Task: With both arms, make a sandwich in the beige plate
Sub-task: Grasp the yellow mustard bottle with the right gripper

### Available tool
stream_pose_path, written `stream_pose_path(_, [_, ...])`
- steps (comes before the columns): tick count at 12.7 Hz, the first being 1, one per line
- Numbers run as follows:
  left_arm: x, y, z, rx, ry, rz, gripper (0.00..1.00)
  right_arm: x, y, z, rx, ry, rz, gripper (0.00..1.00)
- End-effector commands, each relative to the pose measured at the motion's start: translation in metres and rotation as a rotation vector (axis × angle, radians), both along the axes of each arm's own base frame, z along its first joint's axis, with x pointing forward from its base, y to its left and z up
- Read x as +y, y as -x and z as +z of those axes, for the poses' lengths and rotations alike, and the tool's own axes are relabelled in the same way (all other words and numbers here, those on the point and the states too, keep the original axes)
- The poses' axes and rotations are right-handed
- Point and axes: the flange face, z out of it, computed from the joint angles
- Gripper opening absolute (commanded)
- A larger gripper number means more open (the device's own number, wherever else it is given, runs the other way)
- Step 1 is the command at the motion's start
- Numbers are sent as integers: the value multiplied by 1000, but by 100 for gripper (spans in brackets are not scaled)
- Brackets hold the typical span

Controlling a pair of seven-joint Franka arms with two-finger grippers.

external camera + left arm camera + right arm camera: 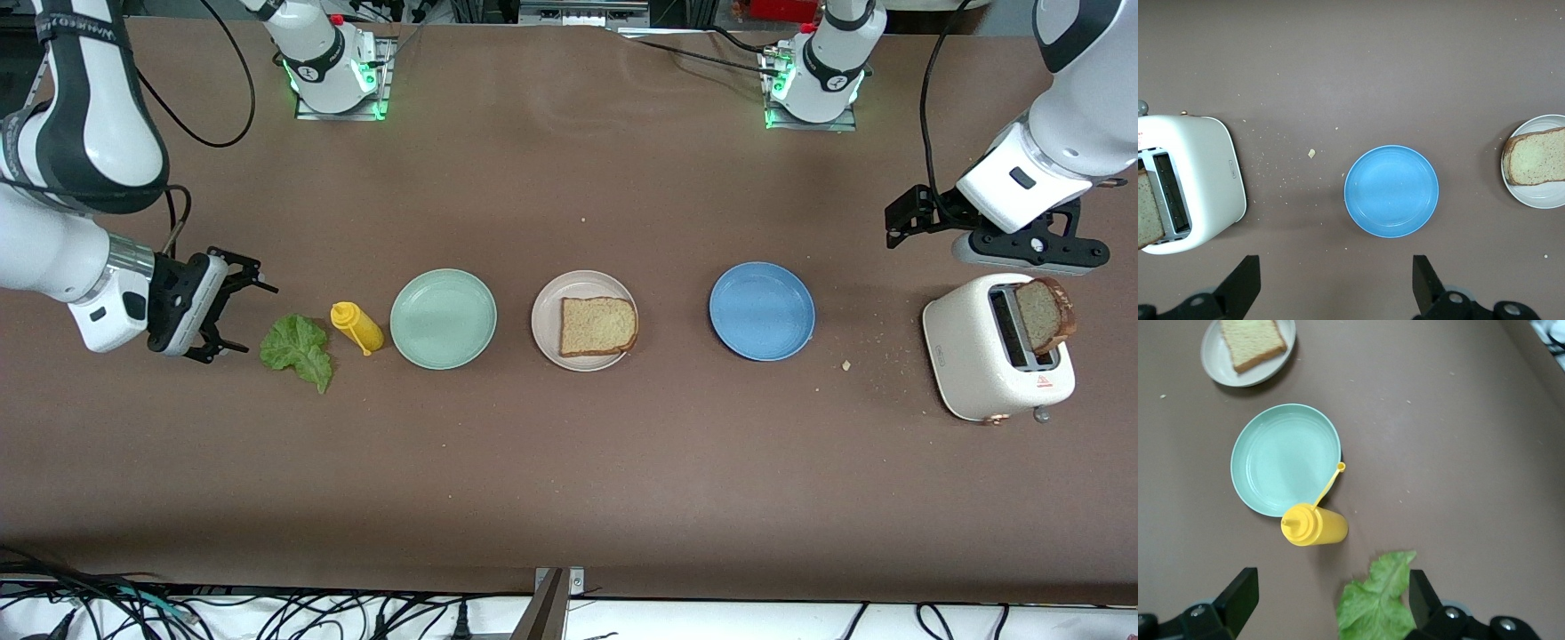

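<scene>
The body of the yellow squeeze bottle [358,329] [1329,528] beside the mint green plate is next for my right gripper, which should move past the lettuce to it and close there.
The beige plate [547,322] sits mid-table with one tan bread slice [597,325] lying flat on it. A second slice [1042,316] stands up out of the white toaster [973,356] at the left arm's end. A ruffled green lettuce leaf [298,348] lies on the table at the right arm's end. My right gripper [249,316] is open and empty, raised above the table near the leaf; in the right wrist view the lettuce [1378,603] lies next to one finger of the right gripper [1331,583]. My left gripper [894,224] is open and empty, over the table beside the toaster.
A yellow squeeze bottle [357,327] stands between the lettuce and a mint green plate [443,318]. A blue plate [762,311] sits between the beige plate and the toaster. Crumbs dot the table near the toaster. Both arm bases stand at the table's edge farthest from the front camera.
</scene>
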Motion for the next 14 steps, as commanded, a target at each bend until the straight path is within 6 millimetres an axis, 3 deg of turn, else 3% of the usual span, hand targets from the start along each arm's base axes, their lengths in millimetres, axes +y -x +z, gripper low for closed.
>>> stream_pose_path(1, [2,5,4,-1,14,3,100,-37,-10,-67,-73,-129,132,100])
stream_pose_path(4, [9,6,9,-7,15,15,100,-61,-7,-136,-133,-267,235,100])
stream_pose_path(9, [21,10,14,3,13,19,100,-57,12,-196,-170,-409,250,100])
stream_pose_path(14, [45,7,19,-6,34,10,100,-52,22,-209,-168,-442,272,100])
